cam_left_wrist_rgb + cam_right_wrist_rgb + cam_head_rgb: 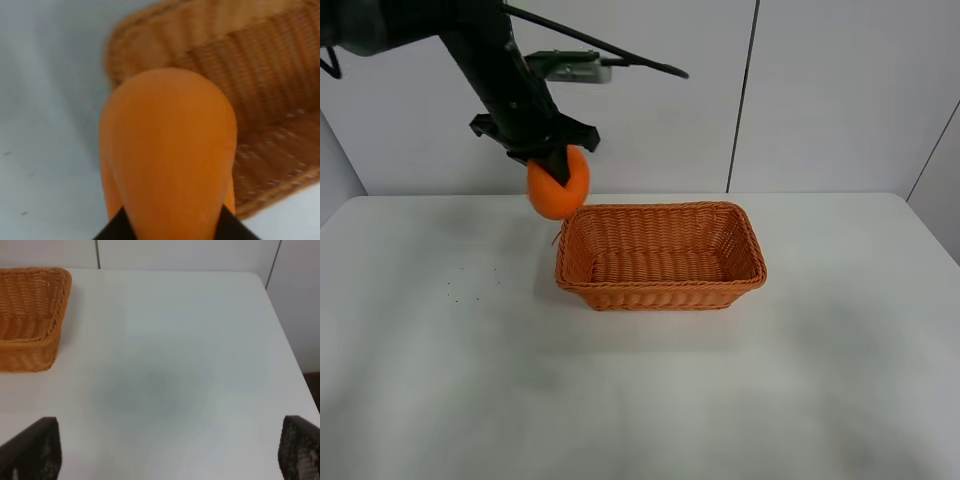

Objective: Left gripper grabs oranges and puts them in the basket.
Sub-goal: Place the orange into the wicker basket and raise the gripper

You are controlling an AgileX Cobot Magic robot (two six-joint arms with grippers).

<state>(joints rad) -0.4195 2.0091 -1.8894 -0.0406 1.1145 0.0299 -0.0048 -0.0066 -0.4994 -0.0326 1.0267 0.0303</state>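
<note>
I need to use my left gripper to release the orange on the middle of the basket's bottom [660, 260], near the side of the basket that is closest to me.
My left gripper [558, 168] is shut on the orange [558, 187] and holds it in the air above the basket's far left corner. The woven orange-brown basket [660, 292] stands in the middle of the white table and holds nothing. In the left wrist view the orange [167, 150] fills the middle, with the dark fingertips [116, 227] at its sides and the basket [265, 75] below and beyond it. My right gripper [165, 450] is open and empty over the bare table, to the right of the basket [30, 325]; it does not show in the exterior view.
The white table [440, 340] ends at a white panelled wall at the back. The table's right edge and far right corner [260, 280] show in the right wrist view. A few small dark specks [470, 285] lie on the table left of the basket.
</note>
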